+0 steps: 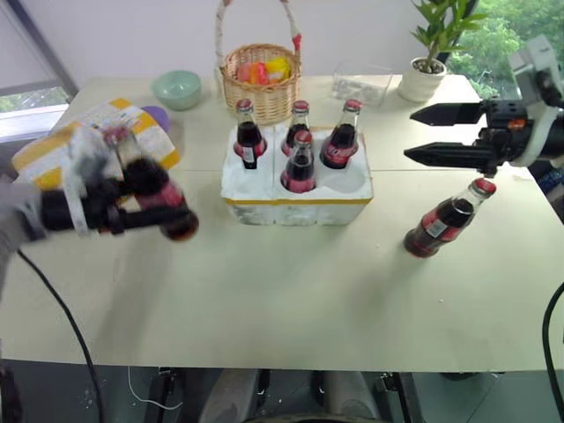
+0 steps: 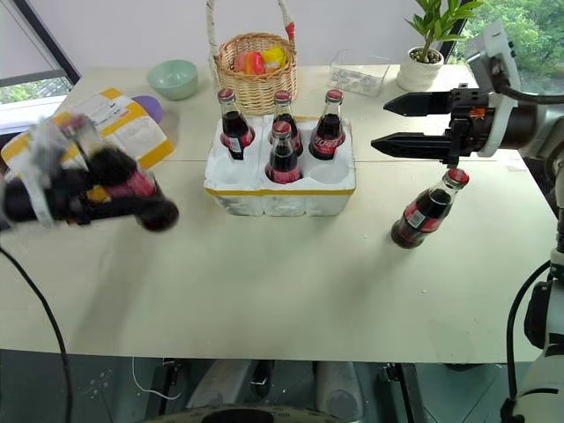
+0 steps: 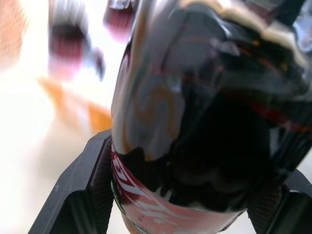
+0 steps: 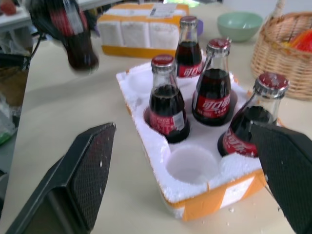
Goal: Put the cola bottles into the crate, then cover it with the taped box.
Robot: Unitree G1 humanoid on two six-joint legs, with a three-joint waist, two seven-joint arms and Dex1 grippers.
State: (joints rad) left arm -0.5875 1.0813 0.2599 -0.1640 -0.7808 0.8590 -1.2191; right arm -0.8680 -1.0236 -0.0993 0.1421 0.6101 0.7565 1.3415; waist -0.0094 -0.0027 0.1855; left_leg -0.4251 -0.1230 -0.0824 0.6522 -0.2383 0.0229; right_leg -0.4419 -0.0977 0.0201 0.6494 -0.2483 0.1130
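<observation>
Next, my left gripper lets go of the cola bottle in the crate's empty front corner hollow (image 1: 248, 181) nearest the taped box.
The white foam crate (image 1: 264, 207) sits mid-table with several cola bottles (image 1: 300, 163) upright in its wells; the two front corner wells (image 4: 190, 165) are empty. My left gripper (image 1: 163, 216) is shut on another cola bottle (image 3: 195, 122) and holds it tilted above the table, left of the crate. One more bottle (image 1: 443, 222) stands on the table to the right of the crate, with my right gripper (image 1: 411, 134) open above and just behind it. The taped box (image 1: 97, 123) lies at the far left, partly hidden behind my left hand.
Behind the crate stands a wicker basket (image 1: 260, 84) holding colourful items. A green bowl (image 1: 176, 88), a clear plastic container (image 1: 361, 84) and a potted plant (image 1: 427, 70) line the back edge. A purple object (image 1: 157, 115) lies beside the taped box.
</observation>
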